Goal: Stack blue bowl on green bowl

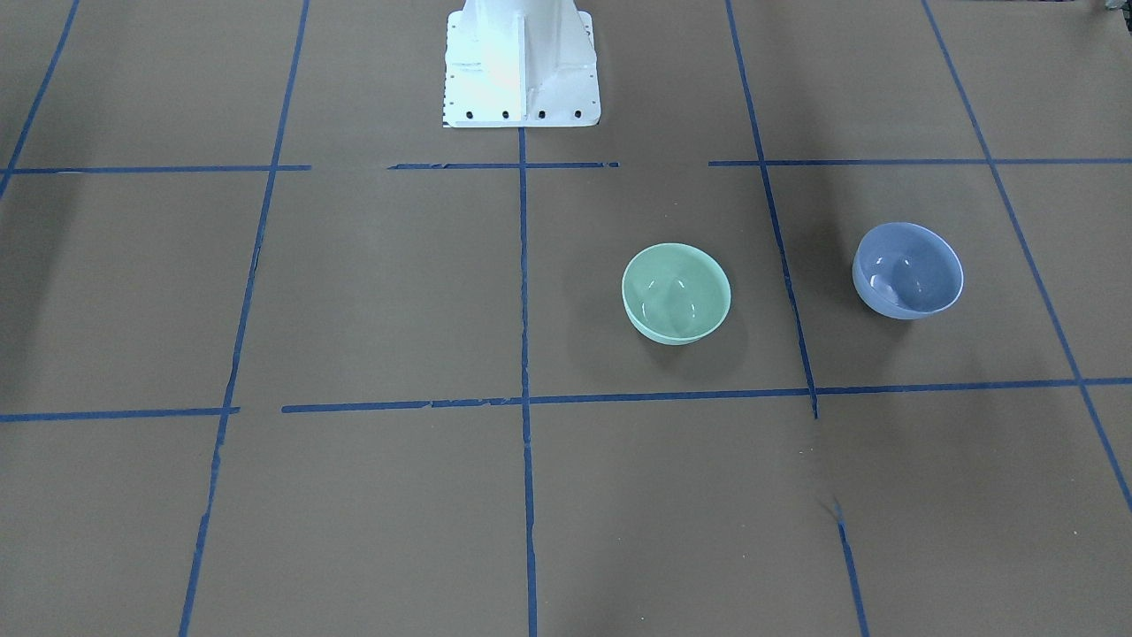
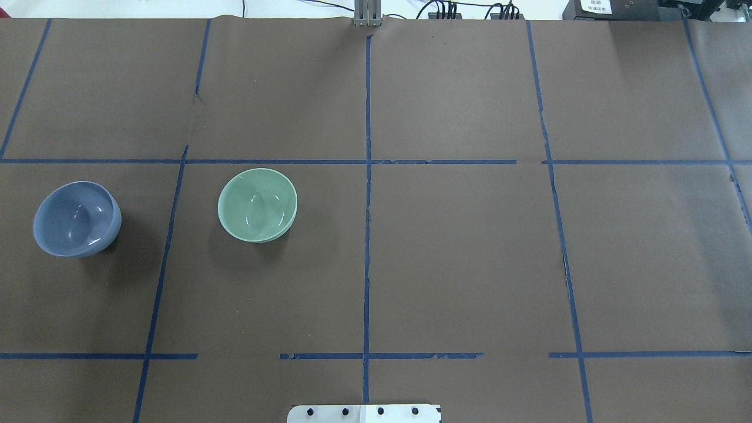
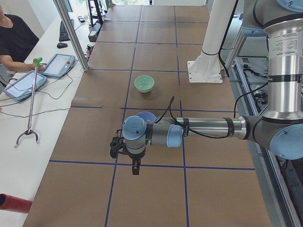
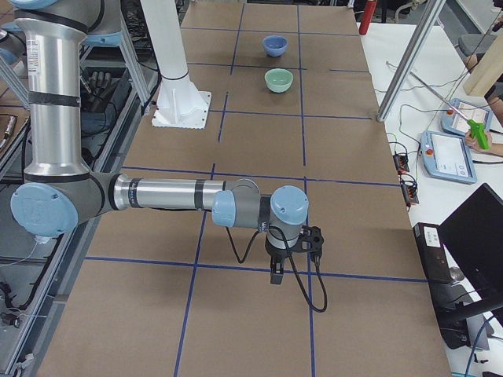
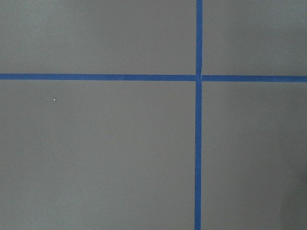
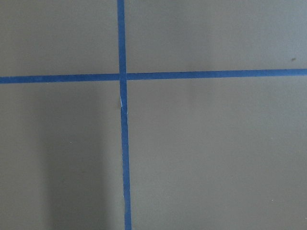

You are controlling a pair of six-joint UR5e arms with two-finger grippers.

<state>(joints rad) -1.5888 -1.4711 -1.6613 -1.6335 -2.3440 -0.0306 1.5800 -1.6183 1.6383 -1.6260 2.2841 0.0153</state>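
My left gripper needs to grasp the blue bowl next, taking it by its rim [image 1: 959,261] on the side that is farthest away from the green bowl.
The blue bowl [image 1: 908,270] sits upright on the brown table, on my left side [image 2: 76,218]. The green bowl [image 1: 676,293] sits upright about a bowl's width apart from it, nearer the table's middle [image 2: 257,204]. Both are empty. My left gripper [image 3: 136,168] shows only in the exterior left view; it hangs above the table on the near side of the blue bowl [image 3: 147,115], and I cannot tell whether it is open. My right gripper [image 4: 277,275] shows only in the exterior right view, far from both bowls [image 4: 274,45], state unclear. Both wrist views show only table and tape.
Blue tape lines [image 2: 367,235] divide the brown table cover into a grid. The white robot base [image 1: 522,66] stands at the table's robot-side edge. An operators' bench with tablets [image 3: 59,65] and a grabber tool [image 3: 29,109] runs along the far side.
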